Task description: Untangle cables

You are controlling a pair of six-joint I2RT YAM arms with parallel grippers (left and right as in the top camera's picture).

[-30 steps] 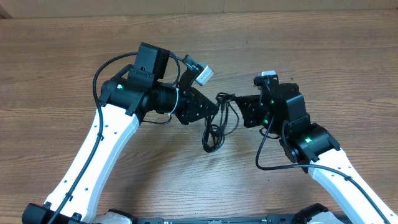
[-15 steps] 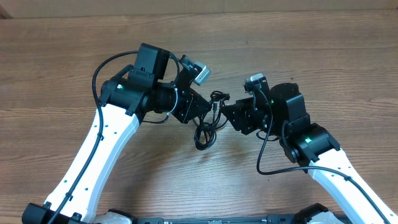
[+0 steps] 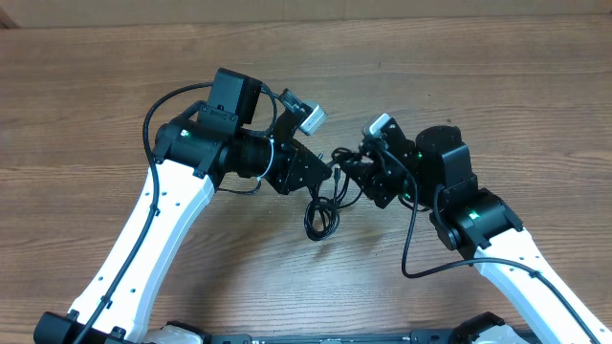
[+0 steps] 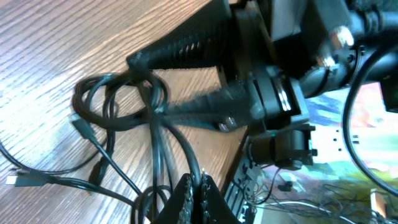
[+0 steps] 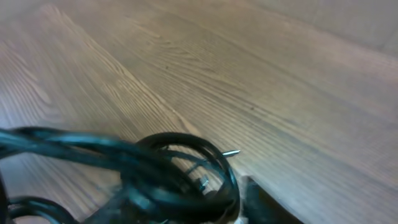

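Note:
The right gripper's fingers are still apart, so the right gripper should finish closing around the bunched strands of cable (image 5: pixel 118 155) before the left gripper opens.
The thin black cables (image 3: pixel 321 208) hang in a tangle of loops above the wooden table between my two grippers, with a small plug (image 3: pixel 338 151) at the top. My left gripper (image 3: pixel 323 176) is shut on one strand; in the left wrist view its jaws (image 4: pixel 196 194) pinch a cable that runs up to the coil (image 4: pixel 118 99). My right gripper (image 3: pixel 350 174) faces it from the right. In the left wrist view its two fingers (image 4: pixel 146 84) stand apart with the coil's edge between the tips. In the right wrist view the blurred coil (image 5: pixel 180 171) fills the space by the jaws.
The wooden table (image 3: pixel 497 86) stretches out around both arms. The thicker black arm cables (image 3: pixel 158 110) (image 3: pixel 406 244) loop by the left arm and the right arm. The two wrists are very close together.
My right gripper has moved left up to the tangle and turned its wrist. The tangle has been dragged a little left, then back. My left gripper has held its strand throughout.

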